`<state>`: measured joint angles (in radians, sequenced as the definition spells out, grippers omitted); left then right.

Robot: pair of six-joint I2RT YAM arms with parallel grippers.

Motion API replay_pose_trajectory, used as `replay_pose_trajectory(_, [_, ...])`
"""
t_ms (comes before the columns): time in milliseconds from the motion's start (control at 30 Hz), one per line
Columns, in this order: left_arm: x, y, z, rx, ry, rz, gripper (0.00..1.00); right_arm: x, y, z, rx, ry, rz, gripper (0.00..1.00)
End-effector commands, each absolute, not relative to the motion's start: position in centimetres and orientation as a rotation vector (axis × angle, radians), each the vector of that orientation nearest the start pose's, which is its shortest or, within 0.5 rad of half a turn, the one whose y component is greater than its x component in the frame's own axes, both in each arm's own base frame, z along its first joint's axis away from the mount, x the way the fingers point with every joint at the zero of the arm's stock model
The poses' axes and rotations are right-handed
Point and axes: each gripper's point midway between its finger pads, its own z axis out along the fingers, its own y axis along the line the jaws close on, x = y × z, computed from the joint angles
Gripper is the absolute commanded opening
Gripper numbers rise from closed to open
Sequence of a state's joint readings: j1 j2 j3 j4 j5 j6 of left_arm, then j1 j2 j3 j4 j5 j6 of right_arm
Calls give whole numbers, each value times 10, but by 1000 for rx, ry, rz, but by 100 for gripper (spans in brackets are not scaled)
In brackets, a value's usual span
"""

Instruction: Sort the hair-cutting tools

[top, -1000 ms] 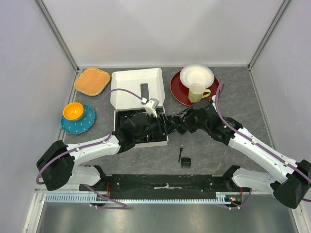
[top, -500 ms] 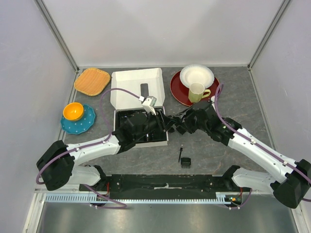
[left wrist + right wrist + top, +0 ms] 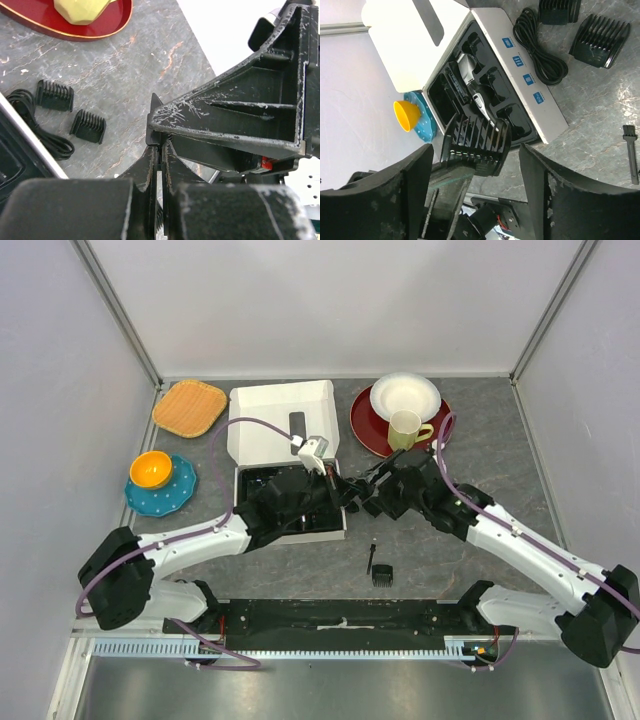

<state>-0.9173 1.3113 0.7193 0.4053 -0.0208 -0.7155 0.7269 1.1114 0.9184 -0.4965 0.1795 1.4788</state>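
Next, my left gripper puts the black comb attachment down in the tray's front corner (image 3: 326,519) nearest the thin brush.
A black comb attachment (image 3: 475,145) hangs in the air beside the box tray (image 3: 547,107), pinched by its lower edge in my left gripper (image 3: 159,146), which is shut on it. My right gripper (image 3: 475,152) stands open around the same comb, its fingers (image 3: 570,195) apart from it on both sides. From above, the two grippers (image 3: 348,498) (image 3: 367,497) meet at the tray's right edge. The black and silver clipper (image 3: 477,97) lies in the tray. Two more comb attachments (image 3: 600,40) (image 3: 559,10) lie on the table. The thin brush (image 3: 370,558) and another comb (image 3: 382,575) lie nearer the front.
A coiled black cable (image 3: 540,45) lies by the tray. The white box lid (image 3: 285,420) stands open behind it. A red plate (image 3: 365,425) with a yellow mug (image 3: 405,428) and white bowl (image 3: 405,395) sits back right. An orange bowl (image 3: 151,469) and woven mat (image 3: 190,407) are at the left.
My left gripper has closed on the comb attachment and my right gripper has opened off it. Both arms stayed almost in place at the tray's right edge.
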Motion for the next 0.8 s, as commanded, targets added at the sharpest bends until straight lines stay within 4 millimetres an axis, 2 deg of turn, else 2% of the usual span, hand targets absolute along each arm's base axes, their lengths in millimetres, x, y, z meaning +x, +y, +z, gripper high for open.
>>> replay_pose_trajectory(0, [242, -345, 216, 232, 1939, -1063, 2, 256, 224, 193, 938, 2181, 872, 77])
replay_pose_trajectory(33, [239, -336, 200, 242, 2025, -1008, 2, 258, 218, 192, 922, 2165, 840, 77])
replay_pose_trajectory(67, [241, -335, 210, 243, 2035, -999, 2, 258, 213, 192, 915, 2154, 825, 78])
replay_pose_trajectory(167, [244, -311, 200, 216, 2180, -851, 2, 259, 195, 190, 887, 2123, 755, 78])
replay_pose_trajectory(233, [250, -298, 198, 188, 2219, -803, 2, 262, 183, 192, 878, 2100, 709, 78])
replay_pose_trajectory(300, [244, -291, 193, 214, 2269, -820, 2, 265, 169, 197, 817, 2070, 635, 78])
replay_pose_trajectory(333, [250, -281, 190, 188, 2293, -816, 2, 266, 165, 199, 779, 2066, 606, 78])
replay_pose_trajectory(367, [246, -280, 187, 209, 2327, -861, 2, 267, 160, 204, 723, 2064, 561, 78])
replay_pose_trajectory(433, [248, -268, 173, 209, 2402, -866, 2, 267, 157, 207, 667, 2071, 525, 78])
replay_pose_trajectory(533, [239, -263, 157, 260, 2508, -915, 2, 264, 157, 202, 627, 2102, 509, 79])
replay_pose_trajectory(767, [236, -266, 134, 286, 2609, -989, 2, 253, 175, 162, 623, 2243, 552, 78])
